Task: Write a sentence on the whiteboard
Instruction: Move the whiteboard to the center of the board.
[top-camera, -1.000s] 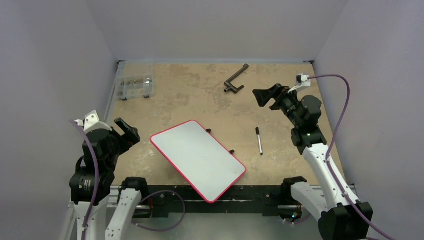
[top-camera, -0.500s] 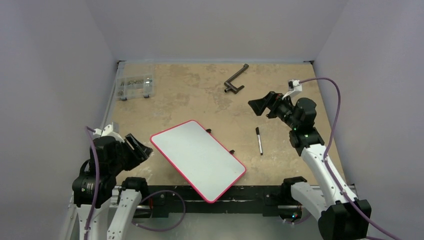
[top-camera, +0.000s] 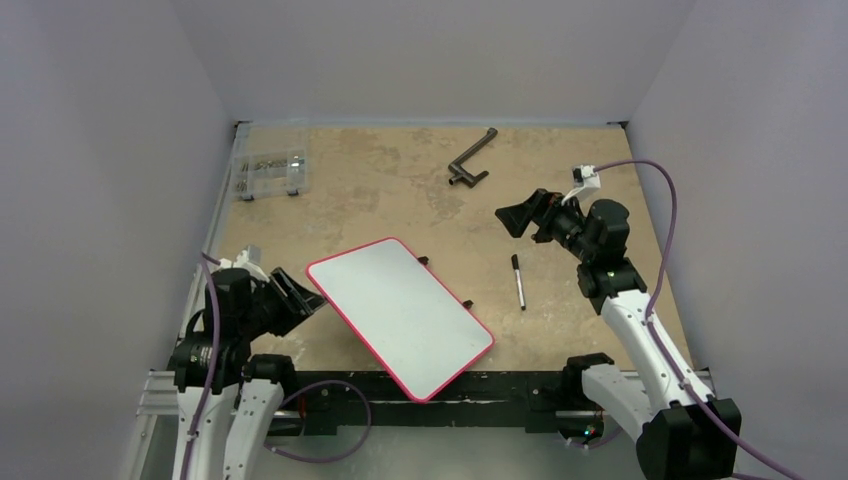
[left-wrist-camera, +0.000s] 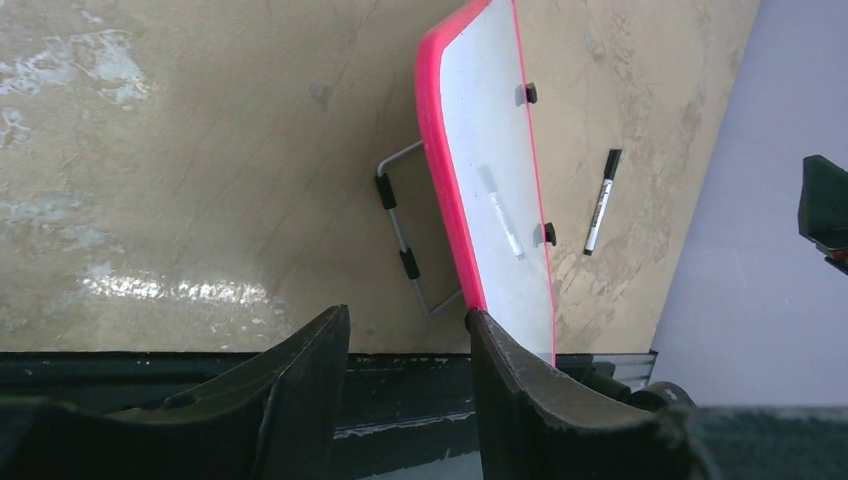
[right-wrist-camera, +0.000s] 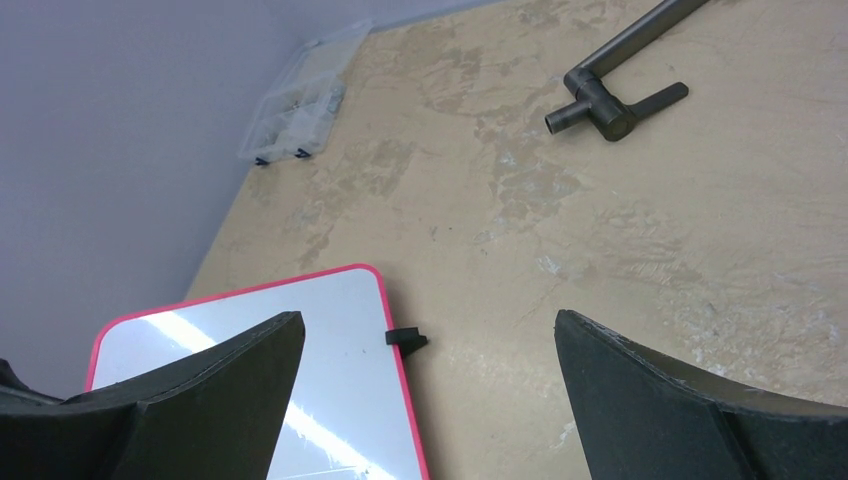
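Observation:
The robot's right gripper will next move to the marker's white body (top-camera: 518, 276), just under the marker's black cap, and close there.
The whiteboard (top-camera: 400, 315) lies slanted near the table's front edge, white with a pink rim, and no sentence shows on it. In the left wrist view the board (left-wrist-camera: 495, 170) is seen edge-on, with a wire stand (left-wrist-camera: 400, 230) beneath it. My left gripper (top-camera: 305, 298) is open at the board's left corner. In its own view (left-wrist-camera: 405, 318) one fingertip (left-wrist-camera: 480, 330) meets the pink rim. A black marker (top-camera: 518, 281) lies on the table right of the board. My right gripper (top-camera: 515, 215) is open and empty above the table beyond the marker (right-wrist-camera: 428, 320).
A clear plastic box (top-camera: 268, 172) sits at the back left. A dark metal L-shaped tool (top-camera: 472, 160) lies at the back centre. Grey walls close three sides. The black rail (top-camera: 400, 400) runs along the front edge under the board's near corner.
My left arm has dropped and moved right to the board's left corner; the board has shifted slightly. My right gripper has lowered a little toward the table.

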